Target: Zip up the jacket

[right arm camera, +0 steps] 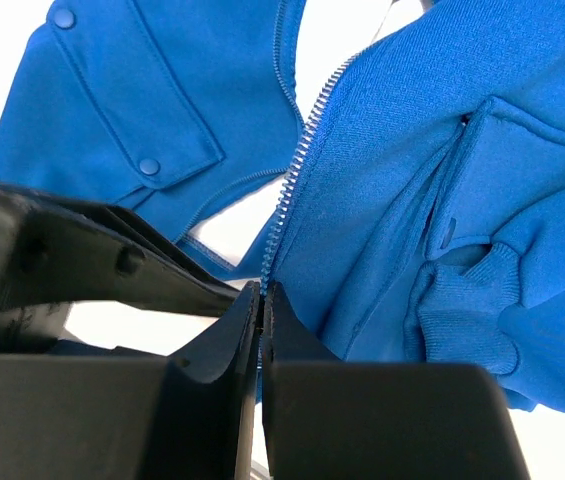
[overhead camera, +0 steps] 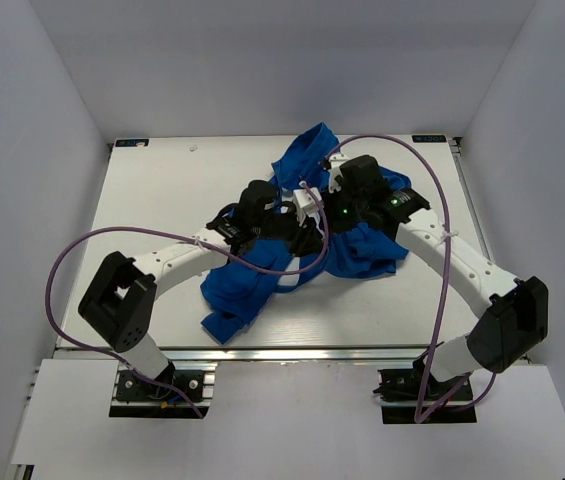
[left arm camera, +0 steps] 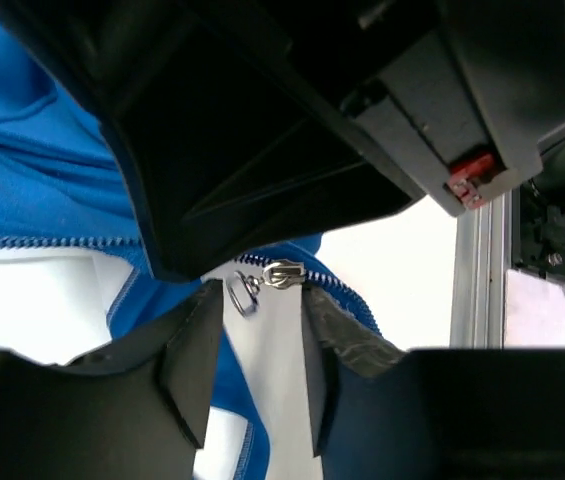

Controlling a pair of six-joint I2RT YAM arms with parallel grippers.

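Note:
The ring pull hangs just beyond my left gripper's fingers; it should close and grab it while my right gripper holds the zipper edge (right arm camera: pixel 282 220).
The blue jacket (overhead camera: pixel 262 280) lies crumpled in the middle of the table, with both grippers meeting over it. In the left wrist view its silver zipper slider (left arm camera: pixel 284 273) and ring pull (left arm camera: pixel 242 295) hang just past my fingertips. My left gripper (left arm camera: pixel 260 300) is partly open, with nothing between its fingers (left arm camera: pixel 194 350). The dark body of the right gripper (overhead camera: pixel 327 200) fills the view above the slider. In the right wrist view a row of zipper teeth (right arm camera: pixel 297 170) runs down the jacket (right arm camera: pixel 392 180) into my right gripper (right arm camera: pixel 262 295), which is shut on that zipper edge.
A flap pocket with snaps (right arm camera: pixel 132 110) lies left of the zipper row. An aluminium rail (left arm camera: pixel 477 270) marks the table's edge. White enclosure walls surround the table (overhead camera: pixel 162 190). Purple cables (overhead camera: pixel 62 270) loop from both arms.

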